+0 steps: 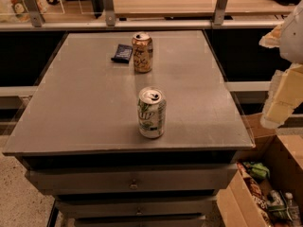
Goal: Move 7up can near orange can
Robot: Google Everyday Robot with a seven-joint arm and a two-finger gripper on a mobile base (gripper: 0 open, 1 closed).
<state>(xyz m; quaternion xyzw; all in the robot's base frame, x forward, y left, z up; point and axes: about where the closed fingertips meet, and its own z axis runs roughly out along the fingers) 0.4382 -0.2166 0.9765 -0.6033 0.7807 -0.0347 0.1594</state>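
The 7up can is next for my gripper, which should go there and close around the lower half of its body (152,119), leaving the can's silver top clear.
The 7up can (151,112), white with green markings and a silver top, stands upright on the grey table (80,103), near the front centre. The orange can (142,52), copper-orange with pale lettering, stands upright farther back, well apart from the 7up can. My gripper (283,100) shows as pale blocky parts at the right edge of the view, beyond the table's right side and well away from both cans. It holds nothing that I can see.
A small dark blue packet (122,53) lies just left of the orange can. A cardboard box (265,193) with packaged goods sits on the floor at the right front. A rail with glass panels (156,20) runs behind the table. Drawers (132,179) are below the tabletop.
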